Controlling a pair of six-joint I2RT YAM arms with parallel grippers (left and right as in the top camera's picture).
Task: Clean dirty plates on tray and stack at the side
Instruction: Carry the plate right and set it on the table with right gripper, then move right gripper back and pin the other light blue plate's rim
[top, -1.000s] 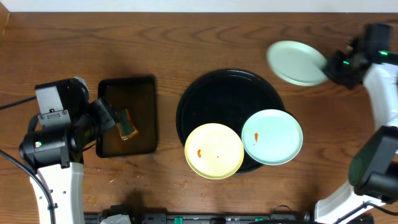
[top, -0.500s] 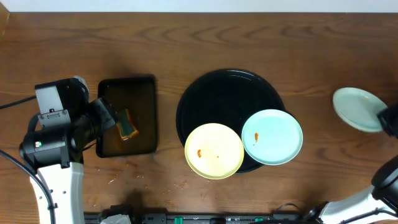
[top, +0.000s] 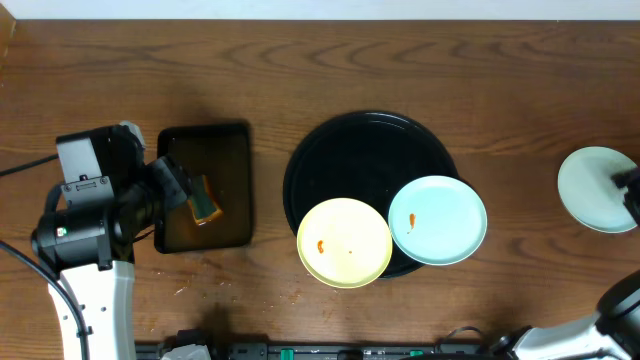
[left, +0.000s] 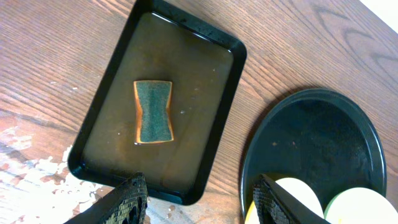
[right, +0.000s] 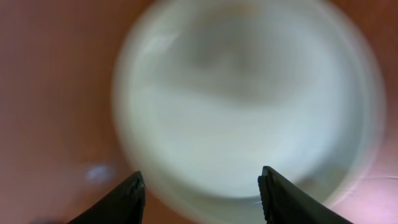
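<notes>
The smeared mint-blue plate has its outer rim (top: 485, 227) on the side away from the pale yellow plate. My right gripper will go there next and close on it.
The round black tray (top: 345, 145) holds a pale yellow plate (top: 345, 242) and a mint-blue plate (top: 437, 220) at its front rim, each with an orange-red smear. Another mint plate (top: 597, 188) lies on the table at the far right edge. In the right wrist view this plate (right: 249, 106) is a blur just beyond my right gripper (right: 202, 202), which is open and grips nothing. My left gripper (left: 199, 202) is open and empty, hovering at the near end of the rectangular tray (left: 193, 93).
A green-and-orange sponge (left: 153, 111) lies in shallow brownish water in the rectangular tray, left of the round tray (left: 311, 137). Crumbs and wet spots (left: 37, 180) mark the table near that tray's front corner.
My right gripper carried the mint plate from behind the round tray out to the far right of the table, then opened its jaws. The left arm has stayed still.
</notes>
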